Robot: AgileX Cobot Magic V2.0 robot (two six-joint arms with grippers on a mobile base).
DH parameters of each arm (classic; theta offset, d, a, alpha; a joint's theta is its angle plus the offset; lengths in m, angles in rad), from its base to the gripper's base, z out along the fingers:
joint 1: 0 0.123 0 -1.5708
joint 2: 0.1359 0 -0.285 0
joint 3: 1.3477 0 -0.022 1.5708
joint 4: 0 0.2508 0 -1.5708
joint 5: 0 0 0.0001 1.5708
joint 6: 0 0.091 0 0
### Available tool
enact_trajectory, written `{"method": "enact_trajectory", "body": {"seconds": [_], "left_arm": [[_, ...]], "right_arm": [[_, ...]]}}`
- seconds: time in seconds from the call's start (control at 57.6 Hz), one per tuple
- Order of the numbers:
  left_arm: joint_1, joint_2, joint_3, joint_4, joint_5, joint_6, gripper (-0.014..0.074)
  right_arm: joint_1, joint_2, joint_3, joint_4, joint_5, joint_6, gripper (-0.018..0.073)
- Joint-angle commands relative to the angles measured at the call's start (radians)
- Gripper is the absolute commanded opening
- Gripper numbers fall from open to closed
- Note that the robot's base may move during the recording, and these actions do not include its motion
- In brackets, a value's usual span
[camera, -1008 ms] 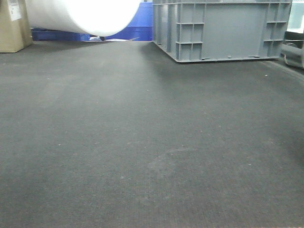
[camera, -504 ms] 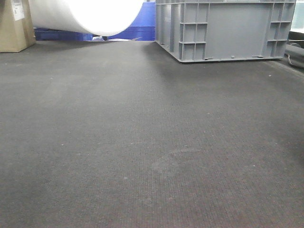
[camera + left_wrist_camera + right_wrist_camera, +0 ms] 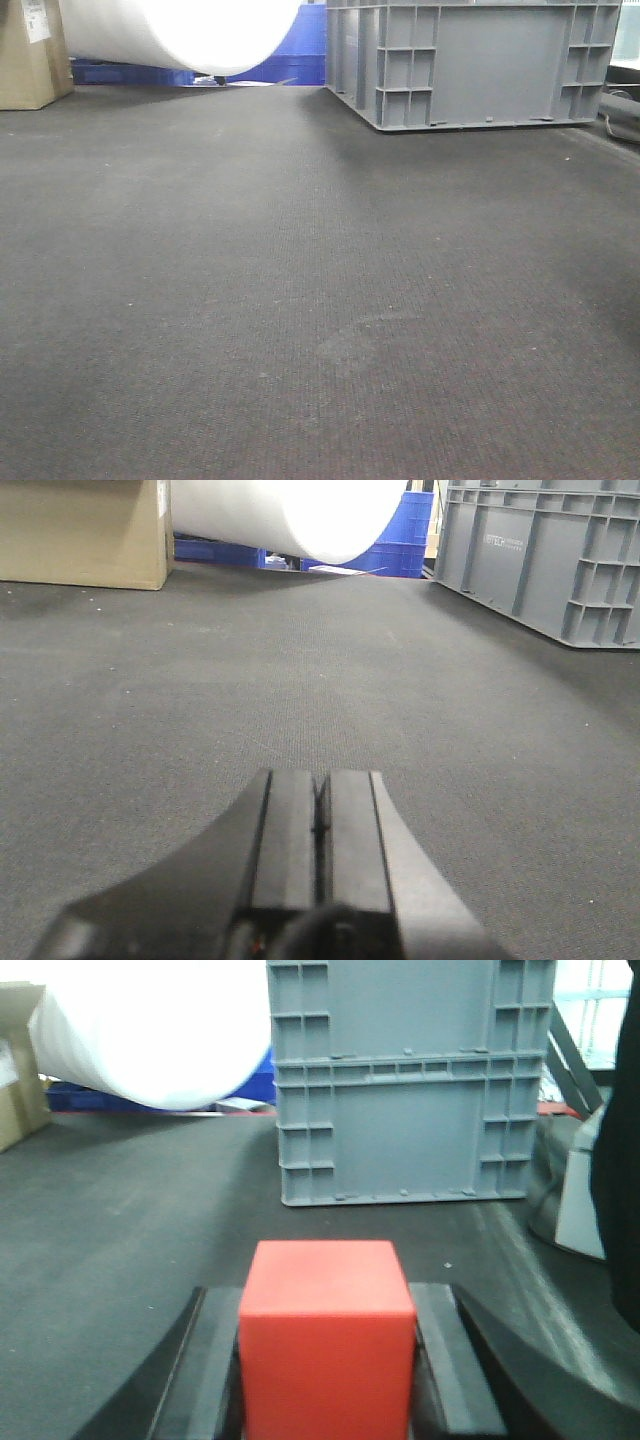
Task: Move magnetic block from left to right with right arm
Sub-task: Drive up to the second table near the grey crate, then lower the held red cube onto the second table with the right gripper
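My right gripper has the magnetic block. It will let the block go on the open dark mat (image 3: 335, 307) near the faint pale smudge.
The magnetic block (image 3: 327, 1335), a plain red cube, sits between the two black fingers of my right gripper (image 3: 327, 1360), which is shut on it; the jaws press both of its sides. In the left wrist view my left gripper (image 3: 320, 780) is shut with its two pads touching and nothing between them, low over the dark mat (image 3: 300, 680). Neither gripper nor the block shows in the front view.
A grey crate (image 3: 470, 60) (image 3: 410, 1080) (image 3: 550, 550) stands at the back right. A large white roll (image 3: 180, 30) (image 3: 290, 515) and a cardboard box (image 3: 30, 55) (image 3: 80, 530) are at the back left, blue bins (image 3: 290, 50) behind. Dark mat (image 3: 300, 300) covers the surface.
The front view shifted slightly between the earliest frame and now, so the crate and box sit a little further right. Nothing else differs.
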Motion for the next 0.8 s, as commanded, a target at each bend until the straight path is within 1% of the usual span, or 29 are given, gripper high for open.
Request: {"method": "enact_trajectory", "body": {"seconds": [0.0, 0.087, 0.191, 0.382, 0.469, 0.521, 0.556, 0.625, 0.782], "left_arm": [[0.003, -0.010, 0.009, -0.003, -0.080, -0.007, -0.0126], [0.003, -0.010, 0.009, -0.003, -0.080, -0.007, -0.0126], [0.003, -0.010, 0.009, -0.003, -0.080, -0.007, -0.0126], [0.003, -0.010, 0.009, -0.003, -0.080, -0.007, -0.0126], [0.003, -0.010, 0.009, -0.003, -0.080, -0.007, -0.0126], [0.003, -0.010, 0.009, -0.003, -0.080, -0.007, -0.0126], [0.003, -0.010, 0.009, -0.003, -0.080, -0.007, -0.0126], [0.003, -0.010, 0.009, -0.003, -0.080, -0.007, -0.0126], [0.003, -0.010, 0.009, -0.003, -0.080, -0.007, -0.0126]], "right_arm": [[0.022, 0.021, -0.054, -0.003, -0.078, 0.000, 0.0266], [0.072, 0.075, -0.093, -0.008, -0.014, 0.000, 0.0266], [0.154, 0.207, -0.164, -0.008, 0.042, 0.000, 0.0266], [0.318, 0.470, -0.274, -0.008, 0.044, 0.000, 0.0267], [0.384, 0.587, -0.315, -0.008, 0.072, 0.000, 0.0267], [0.418, 0.657, -0.344, -0.009, 0.105, 0.025, 0.0267], [0.440, 0.705, -0.367, -0.014, 0.134, 0.055, 0.0267], [0.480, 0.800, -0.424, -0.041, 0.201, 0.153, 0.0267], [0.552, 0.994, -0.581, -0.150, 0.401, 0.452, 0.0267]]}}
